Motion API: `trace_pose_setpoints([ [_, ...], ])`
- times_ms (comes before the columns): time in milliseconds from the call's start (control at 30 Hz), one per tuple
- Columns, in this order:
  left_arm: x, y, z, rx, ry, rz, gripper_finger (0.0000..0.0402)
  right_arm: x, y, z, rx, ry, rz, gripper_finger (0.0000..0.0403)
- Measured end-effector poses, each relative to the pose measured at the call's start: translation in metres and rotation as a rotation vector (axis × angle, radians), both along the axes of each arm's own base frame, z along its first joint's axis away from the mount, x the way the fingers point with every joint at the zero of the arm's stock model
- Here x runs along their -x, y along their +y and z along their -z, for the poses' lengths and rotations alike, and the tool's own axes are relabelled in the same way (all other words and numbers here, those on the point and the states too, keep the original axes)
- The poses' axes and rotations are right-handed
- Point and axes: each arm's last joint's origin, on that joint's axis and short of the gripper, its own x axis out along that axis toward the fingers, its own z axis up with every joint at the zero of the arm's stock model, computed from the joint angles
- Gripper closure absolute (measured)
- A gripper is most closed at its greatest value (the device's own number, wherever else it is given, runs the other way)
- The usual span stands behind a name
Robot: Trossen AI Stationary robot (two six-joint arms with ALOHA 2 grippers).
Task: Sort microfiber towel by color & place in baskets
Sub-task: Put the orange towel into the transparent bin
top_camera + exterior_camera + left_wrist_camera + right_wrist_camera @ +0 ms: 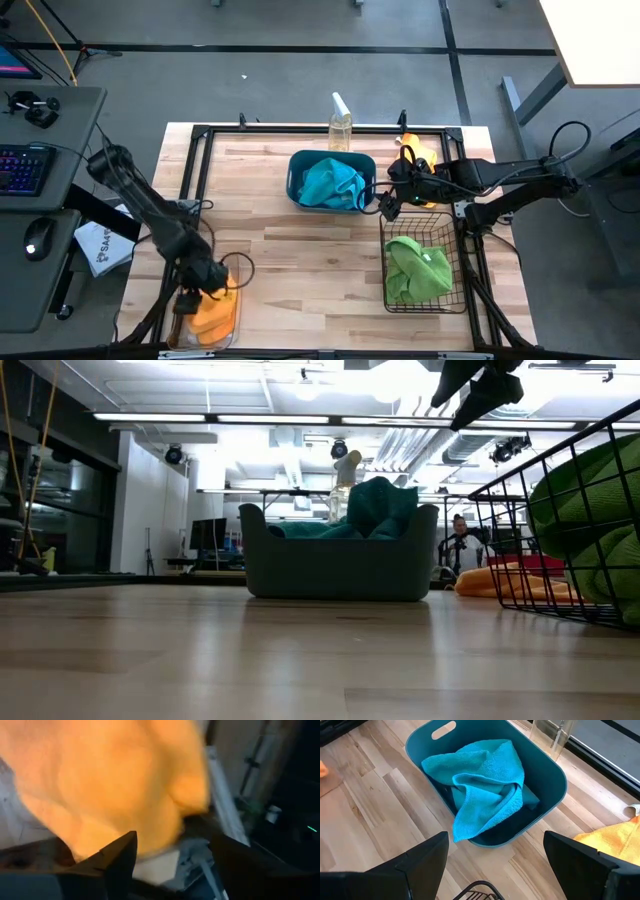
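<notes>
The robot's right gripper will next grab the middle of the orange towel (422, 158) (618, 839), which lies on the table beyond the black wire basket.
In the high view my left gripper (205, 285) hangs over the clear bin (232, 335) at the table's near left corner. An orange towel (212, 315) lies in the bin. The left wrist view shows that gripper (172, 845) open, with the orange towel (110, 785) right behind its fingers. My right gripper (383, 205) (495, 840) is open and empty above the table, between the teal tub (296, 180) and the black wire basket (462, 290). A turquoise towel (485, 785) lies heaped in the tub, and a green towel (418, 268) in the basket. A second orange towel (415, 155) lies on the table by its far right corner. My left gripper stands open right at the orange towel (150, 845) in the clear bin, pointing down into it. Whether its fingers touch the cloth I cannot tell.
A clear spray bottle (341, 125) stands at the far edge behind the teal tub. A black frame (200, 170) runs along the table's edges. Bare wood lies in the middle and near part of the table (300, 280). A desk with a keyboard stands left of the table.
</notes>
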Motion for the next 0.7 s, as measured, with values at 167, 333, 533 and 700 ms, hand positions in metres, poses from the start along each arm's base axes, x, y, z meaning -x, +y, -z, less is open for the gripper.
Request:
trace_pose_setpoints([
  [167,0.002,0.023,-0.046,0.111,-0.119,-0.079,0.0153,0.0,0.0,0.0,-0.02,0.001,-0.005,0.008],
  [333,-0.014,0.056,-0.083,0.046,-0.389,-0.291,0.0155,0.014,-0.015,0.012,-0.036,0.082,0.25,0.008],
  [533,-0.034,0.104,-0.114,-0.326,-0.743,-0.446,0.0155,0.035,-0.052,0.057,-0.171,0.116,0.494,0.008],
  [700,-0.046,0.145,-0.12,-0.604,-0.864,-0.509,0.0155,0.054,-0.103,0.092,-0.199,0.172,0.705,0.008],
])
